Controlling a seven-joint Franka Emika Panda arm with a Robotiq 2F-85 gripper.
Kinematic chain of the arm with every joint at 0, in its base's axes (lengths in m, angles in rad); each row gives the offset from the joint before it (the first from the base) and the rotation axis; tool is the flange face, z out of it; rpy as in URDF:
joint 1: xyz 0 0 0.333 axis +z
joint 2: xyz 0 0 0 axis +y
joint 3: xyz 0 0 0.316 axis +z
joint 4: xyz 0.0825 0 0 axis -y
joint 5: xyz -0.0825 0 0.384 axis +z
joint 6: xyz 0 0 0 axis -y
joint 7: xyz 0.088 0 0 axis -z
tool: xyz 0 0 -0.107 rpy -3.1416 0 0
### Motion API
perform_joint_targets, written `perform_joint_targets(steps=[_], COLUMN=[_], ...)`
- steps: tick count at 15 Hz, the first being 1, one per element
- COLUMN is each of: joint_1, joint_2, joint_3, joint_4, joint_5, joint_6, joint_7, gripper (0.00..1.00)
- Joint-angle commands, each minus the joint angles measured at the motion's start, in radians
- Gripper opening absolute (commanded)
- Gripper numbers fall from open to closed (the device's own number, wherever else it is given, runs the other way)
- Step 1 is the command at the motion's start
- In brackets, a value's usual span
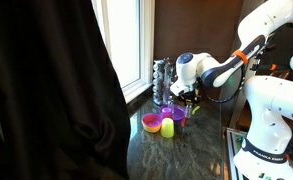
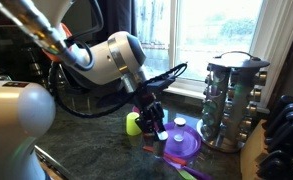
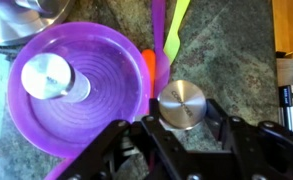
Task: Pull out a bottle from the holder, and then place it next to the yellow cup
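The robot's gripper will release the small glass bottle on the dark counter (image 1: pixel 177 124) between the yellow cup and the handles of the utensils.
The holder (image 2: pixel 234 98), a silvery tower of small glass jars, stands by the window; it also shows in an exterior view (image 1: pixel 161 80). The yellow cup (image 2: pixel 134 123) sits on the dark counter, just left of my gripper (image 2: pixel 158 128); it also shows in an exterior view (image 1: pixel 168 129). In the wrist view my gripper (image 3: pixel 181 128) is low over the counter, fingers closed around a small glass bottle with a silver lid (image 3: pixel 181 105). The bottle is right beside a purple plate (image 3: pixel 96 120). The cup is out of the wrist view.
A second silver-lidded jar (image 3: pixel 48 77) stands on the purple plate (image 2: pixel 186 145). A pink bowl (image 1: pixel 151 122) and a purple cup (image 1: pixel 172 114) are beside the yellow cup. Coloured utensil handles (image 3: pixel 166 30) lie past the plate. A knife block (image 2: pixel 286 130) stands at the right.
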Motion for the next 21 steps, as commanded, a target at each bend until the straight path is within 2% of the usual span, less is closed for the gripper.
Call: perform_joint_targets(steps=[1, 5, 6, 15, 21], joint_1=[0.021, 0.011, 0.016, 0.292, 0.465], joint_2=[0.002, 0.006, 0.007, 0.109, 0.166], joint_3=[0.003, 0.001, 0.008, -0.037, -0.105], joint_4=[0.002, 0.009, 0.009, 0.008, 0.008], joint_5=[0.006, 0.005, -0.009, 0.037, 0.038], joint_6=[-0.006, -0.006, -0.01, -0.016, 0.002], joint_7=[0.006, 0.006, -0.003, 0.0, 0.023], gripper=[0.49, 0.49, 0.24, 0.24, 0.24])
